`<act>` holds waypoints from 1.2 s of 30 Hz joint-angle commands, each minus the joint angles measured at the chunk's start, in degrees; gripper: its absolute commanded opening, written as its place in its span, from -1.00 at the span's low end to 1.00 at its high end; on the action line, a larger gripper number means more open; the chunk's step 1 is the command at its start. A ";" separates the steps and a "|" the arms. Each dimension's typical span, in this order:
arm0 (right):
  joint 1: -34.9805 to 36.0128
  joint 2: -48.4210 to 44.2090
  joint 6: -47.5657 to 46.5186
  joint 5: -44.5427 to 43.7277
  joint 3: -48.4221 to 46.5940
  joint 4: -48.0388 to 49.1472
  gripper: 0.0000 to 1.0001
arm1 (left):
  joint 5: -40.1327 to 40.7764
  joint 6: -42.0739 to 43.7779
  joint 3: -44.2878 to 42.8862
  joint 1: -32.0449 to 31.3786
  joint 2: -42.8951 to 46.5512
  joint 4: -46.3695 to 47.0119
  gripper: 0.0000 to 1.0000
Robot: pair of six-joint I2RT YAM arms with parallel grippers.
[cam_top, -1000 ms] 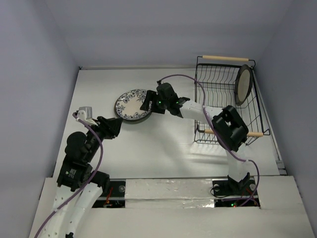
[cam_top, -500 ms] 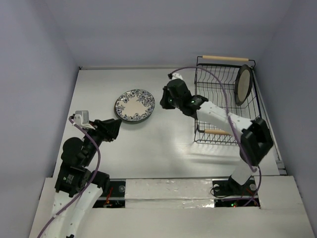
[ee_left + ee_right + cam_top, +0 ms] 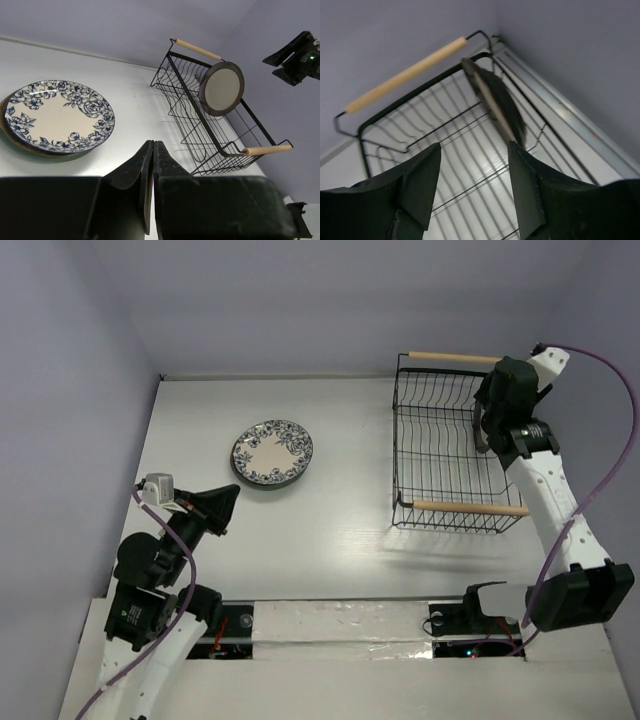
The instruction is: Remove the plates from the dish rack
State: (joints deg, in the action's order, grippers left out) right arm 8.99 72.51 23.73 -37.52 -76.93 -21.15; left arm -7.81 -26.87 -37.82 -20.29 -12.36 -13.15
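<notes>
I will next close my right gripper on the upper rim (image 3: 492, 102) of the dark-rimmed cream plate that is standing on edge in the dish rack.
A white plate with dark floral ornament (image 3: 272, 453) lies on top of a stack at the table's middle left; it also shows in the left wrist view (image 3: 57, 117), with other plate rims under it. The black wire dish rack (image 3: 440, 455) stands at the right. One dark-rimmed cream plate (image 3: 221, 89) stands on edge in its right end (image 3: 492, 102). My right gripper (image 3: 475, 146) is open and empty, above the rack just beside that plate, apart from it. In the top view the right gripper (image 3: 488, 430) covers most of the plate. My left gripper (image 3: 225, 502) is shut and empty, near the stack.
The rack's wooden handles lie at the far end (image 3: 455, 357) and the near end (image 3: 470, 507). Grey walls close in the table at the back and both sides. The table's right edge strip (image 3: 570, 117) runs just past the rack.
My right arm has swung from the plate stack across to the rack's right end, above the standing plate. My left arm has drawn back a little toward the near left.
</notes>
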 commanded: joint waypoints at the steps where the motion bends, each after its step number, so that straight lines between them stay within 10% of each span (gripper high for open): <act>1: -2.75 5.52 -4.64 -4.57 -4.53 -6.00 0.24 | 0.96 0.33 0.21 -1.15 0.85 1.90 -0.97; 9: -4.86 17.57 -12.56 -12.23 -11.40 -13.48 0.15 | 1.13 0.33 0.03 -1.68 2.25 1.46 -0.29; 28: -6.80 31.73 -22.93 -19.35 -17.82 -11.38 -0.16 | 1.31 0.24 0.12 -2.29 2.34 1.37 -0.20; 36: -6.80 32.87 -26.89 -21.20 -17.30 -8.30 -0.80 | 1.75 -0.02 0.12 -2.29 2.78 1.46 -0.17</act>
State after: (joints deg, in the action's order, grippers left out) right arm 2.81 105.75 0.14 -55.07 -92.75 -32.03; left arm -6.31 -26.85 -37.82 -22.15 -9.91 -13.58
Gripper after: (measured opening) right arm 0.237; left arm 0.411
